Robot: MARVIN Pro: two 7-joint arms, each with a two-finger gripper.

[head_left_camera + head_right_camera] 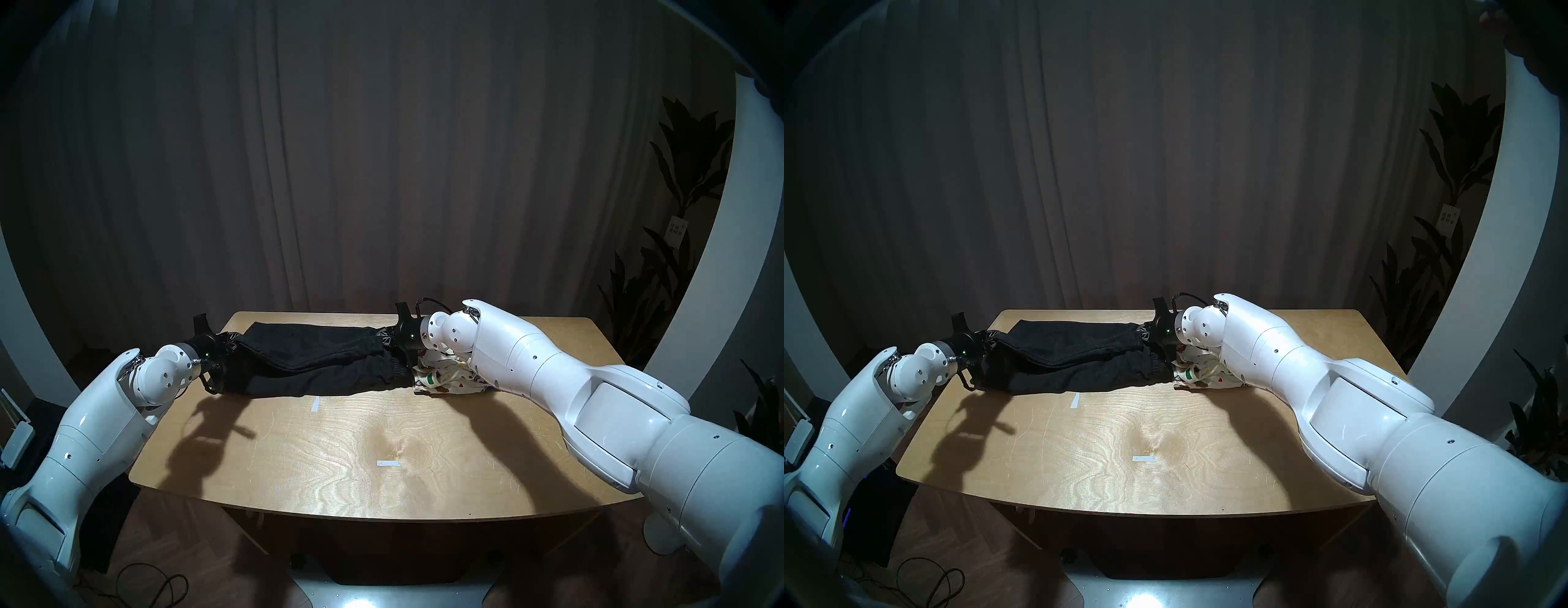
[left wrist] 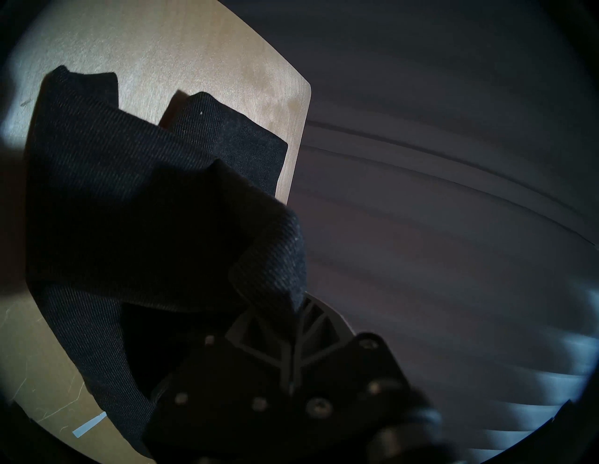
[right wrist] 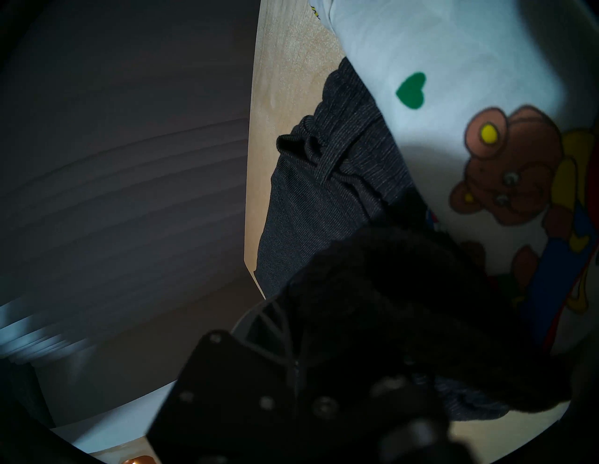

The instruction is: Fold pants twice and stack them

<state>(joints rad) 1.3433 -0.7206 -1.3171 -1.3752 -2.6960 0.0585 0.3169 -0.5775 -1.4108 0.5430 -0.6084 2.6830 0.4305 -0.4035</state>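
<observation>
Next, my left gripper lets go of the charcoal-black pants' upper layer on their lower layer (image 1: 257, 329) (image 2: 267, 174) by the far edge of the table.
The charcoal-black pants (image 1: 314, 361) (image 1: 1072, 361) lie stretched left to right across the far part of the wooden table (image 1: 382, 488), with the upper layer lifted slightly. My left gripper (image 1: 231, 339) (image 2: 296, 311) is shut on their left end near the table's left edge. My right gripper (image 1: 384, 337) (image 3: 291, 314) is shut on their right end, by the ribbed waistband (image 3: 324, 155). The cream teddy-bear pants (image 1: 449, 373) (image 3: 453, 113) lie crumpled just right of the black pair, partly hidden under my right wrist.
Two short white tape marks (image 1: 315, 403) (image 1: 388, 463) are stuck on the tabletop in front of the pants. A dark curtain hangs behind the table. Potted plants (image 1: 679, 212) stand at the far right.
</observation>
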